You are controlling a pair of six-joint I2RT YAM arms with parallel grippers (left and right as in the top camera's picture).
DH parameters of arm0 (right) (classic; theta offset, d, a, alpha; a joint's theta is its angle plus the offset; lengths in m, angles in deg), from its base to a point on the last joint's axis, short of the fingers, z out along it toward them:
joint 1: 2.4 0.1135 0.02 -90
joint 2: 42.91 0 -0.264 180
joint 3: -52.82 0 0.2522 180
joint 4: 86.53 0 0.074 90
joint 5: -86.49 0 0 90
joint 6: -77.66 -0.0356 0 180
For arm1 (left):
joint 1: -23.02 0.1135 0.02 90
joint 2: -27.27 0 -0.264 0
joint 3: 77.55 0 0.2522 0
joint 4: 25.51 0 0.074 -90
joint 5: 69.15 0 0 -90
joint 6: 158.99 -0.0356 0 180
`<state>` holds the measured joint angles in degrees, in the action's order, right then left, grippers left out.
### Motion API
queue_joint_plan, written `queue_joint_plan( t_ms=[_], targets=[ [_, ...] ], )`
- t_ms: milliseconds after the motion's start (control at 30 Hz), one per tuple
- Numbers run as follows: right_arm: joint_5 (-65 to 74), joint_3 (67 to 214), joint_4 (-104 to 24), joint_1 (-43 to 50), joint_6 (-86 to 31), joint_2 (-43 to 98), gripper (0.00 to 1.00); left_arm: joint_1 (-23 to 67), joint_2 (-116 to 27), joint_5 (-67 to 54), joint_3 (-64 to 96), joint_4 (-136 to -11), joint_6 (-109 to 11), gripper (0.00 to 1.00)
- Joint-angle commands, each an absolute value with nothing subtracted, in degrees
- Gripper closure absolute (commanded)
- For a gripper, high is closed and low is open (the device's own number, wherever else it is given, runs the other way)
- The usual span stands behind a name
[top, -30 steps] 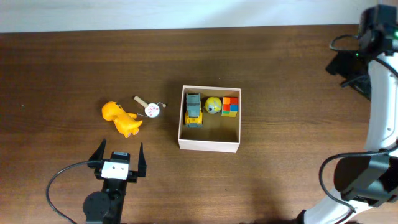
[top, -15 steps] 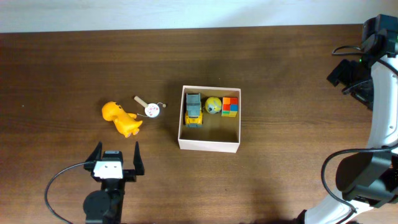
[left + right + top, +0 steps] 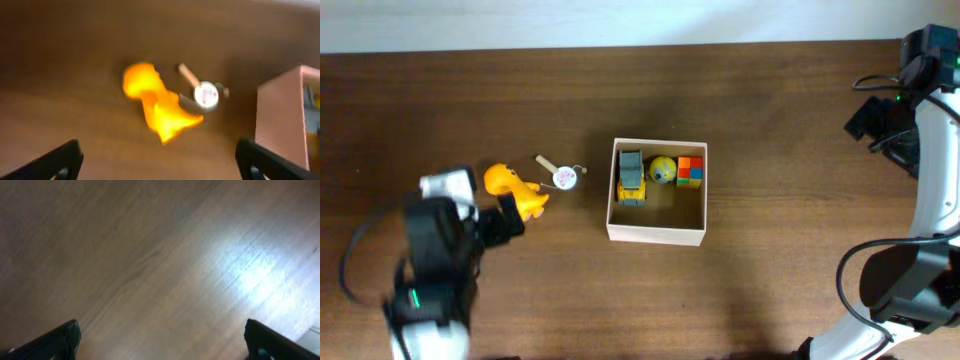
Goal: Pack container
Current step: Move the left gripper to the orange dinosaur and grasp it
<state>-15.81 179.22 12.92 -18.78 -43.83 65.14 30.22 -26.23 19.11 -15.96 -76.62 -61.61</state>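
The robot's left gripper should next close on the orange dinosaur toy's body [image 3: 516,190] [image 3: 157,104], just below the dinosaur's rounded head.
The container [image 3: 656,234] sits mid-table, white walls and tan inside, holding a yellow-grey toy truck [image 3: 631,177], a yellow-green ball [image 3: 663,169] and a coloured cube [image 3: 690,171]. Its side shows in the left wrist view [image 3: 280,120]. An orange dinosaur toy [image 3: 514,191] [image 3: 156,102] and a small round rattle with a stick [image 3: 561,174] [image 3: 202,92] lie on the table to the container's left. My left gripper [image 3: 159,165] is open and empty, raised just left and in front of the dinosaur; the arm [image 3: 440,250] is blurred. My right gripper [image 3: 160,342] is open and empty over bare wood at the far right.
The dark wooden table [image 3: 780,120] spans the view, with a pale wall strip along its far edge. The right arm [image 3: 930,150] stands along the right edge with cables near it.
My left arm has swung up and to the left from the front edge, now blurred beside the dinosaur. The right arm has barely moved. The toys and container have stayed put.
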Motion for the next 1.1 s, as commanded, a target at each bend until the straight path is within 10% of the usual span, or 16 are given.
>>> queue_joint_plan(
  t_ms=[0,333,433,1067],
  targets=[
    [-15.9,179.2,12.9,-18.9,-44.4,65.6,0.01,30.7,-41.4,11.8,-3.0,-84.6,-60.9,0.01],
    [-15.9,179.2,12.9,-18.9,-44.4,65.6,0.01,30.7,-62.1,3.7,2.6,-89.4,-60.9,0.01],
    [-15.9,179.2,12.9,-18.9,-44.4,65.6,0.01,30.7,-65.2,3.9,2.6,-88.6,-59.8,0.17],
    [-15.9,179.2,12.9,-18.9,-44.4,65.6,0.01,30.6,-68.6,16.6,2.6,-83.5,-38.6,0.36]
  ],
)
